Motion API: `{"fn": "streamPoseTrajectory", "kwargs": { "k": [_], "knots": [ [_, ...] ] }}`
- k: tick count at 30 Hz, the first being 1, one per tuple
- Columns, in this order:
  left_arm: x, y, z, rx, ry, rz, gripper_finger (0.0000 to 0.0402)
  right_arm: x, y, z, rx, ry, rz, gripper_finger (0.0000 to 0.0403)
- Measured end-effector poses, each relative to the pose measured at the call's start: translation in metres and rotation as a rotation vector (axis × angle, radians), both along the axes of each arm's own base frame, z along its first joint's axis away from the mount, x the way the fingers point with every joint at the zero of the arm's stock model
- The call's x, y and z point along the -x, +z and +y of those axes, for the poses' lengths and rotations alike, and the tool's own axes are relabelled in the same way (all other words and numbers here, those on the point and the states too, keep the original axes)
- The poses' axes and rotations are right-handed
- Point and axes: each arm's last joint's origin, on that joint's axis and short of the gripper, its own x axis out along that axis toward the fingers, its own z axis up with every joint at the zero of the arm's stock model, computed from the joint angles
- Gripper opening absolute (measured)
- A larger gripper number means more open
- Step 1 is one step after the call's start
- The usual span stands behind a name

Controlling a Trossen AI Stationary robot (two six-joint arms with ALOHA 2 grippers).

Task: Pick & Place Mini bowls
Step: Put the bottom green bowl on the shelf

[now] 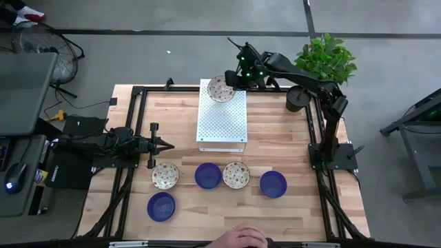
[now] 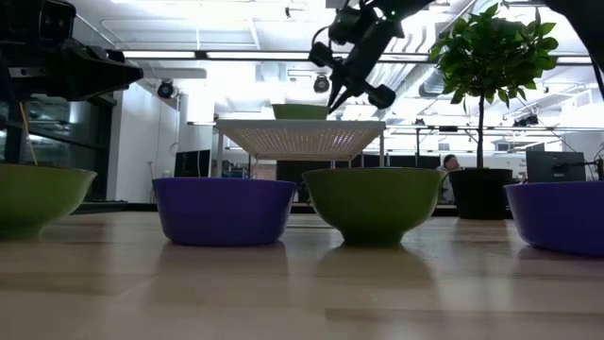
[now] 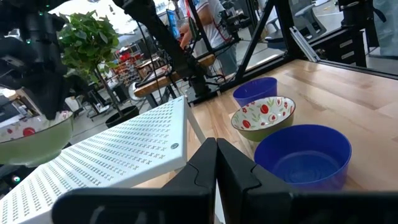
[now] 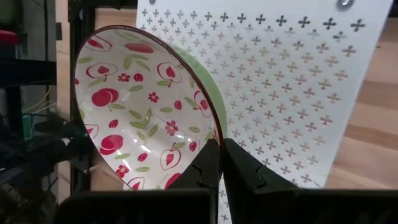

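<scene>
Next, I release the floral bowl with my right gripper on the far end of the white perforated platform [image 1: 220, 85].
Six mini bowls show. One white floral bowl [image 1: 221, 88] with a green outside is at the far end of the white perforated platform [image 1: 222, 120], in my right gripper [image 1: 234, 81], which is shut on it. On the table near the front lie two floral bowls [image 1: 165, 175] [image 1: 236, 175] and three blue bowls [image 1: 207, 175] [image 1: 273, 184] [image 1: 161, 206], each on its base. My left gripper [image 1: 165, 145] hovers shut at the table's left, beside the platform, touching nothing. My right gripper pinches the floral bowl's rim [image 4: 217, 134], one finger [image 4: 202, 168] inside the bowl and the other [image 4: 242, 171] outside, coming slanting down from the far right side. The bowl is tilted over the platform's far end [image 2: 300, 111]; whether its base touches the platform I cannot tell.
A dark plant pot [image 1: 298, 100] with a leafy plant [image 1: 324, 58] stands at the far right corner. A person's hand [image 1: 241, 239] shows at the near edge. A black frame borders the table. Bare wood lies right of the platform.
</scene>
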Motion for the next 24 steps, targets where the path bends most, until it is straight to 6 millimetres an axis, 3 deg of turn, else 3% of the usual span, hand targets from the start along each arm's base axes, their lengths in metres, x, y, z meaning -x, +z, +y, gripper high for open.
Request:
{"fn": "streamPoseTrajectory", "kwargs": {
  "k": [8,24],
  "knots": [
    [0.0,0.0,0.0,0.0,0.0,0.0,0.0,-0.011,-0.014,-0.014,0.002,-0.023,-0.034,0.0],
    [0.0,0.0,0.0,0.0,0.0,-0.001,0.0,0.001,-0.018,-0.019,-0.026,-0.066,0.039,0.0]
  ]
}}
